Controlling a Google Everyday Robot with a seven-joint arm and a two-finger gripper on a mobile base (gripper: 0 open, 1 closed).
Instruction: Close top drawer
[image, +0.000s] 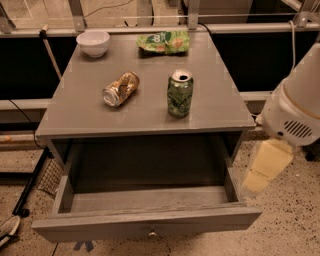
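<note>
Next, my gripper will go to the front panel (223, 222) of the top drawer, at its end on the green can's side, and close there.
The top drawer (100, 223) of the grey wooden cabinet is pulled far out towards me. Its inside looks empty. The flat front panel runs along the bottom of the view, with a small round metal knob (151, 232) at its centre. My gripper (265, 170), a cream-coloured part below the white arm housing (297, 107), hangs at the right. It is just outside the drawer's right side wall and a little above the front panel's right end. It does not touch the drawer.
On the cabinet top (80, 107) stand an upright green can (179, 93), a tipped brown can (120, 89), a white bowl (93, 43) and a green snack bag (165, 42). A railing and black panels run behind. The floor is speckled, with a wire rack (50, 177) at the left.
</note>
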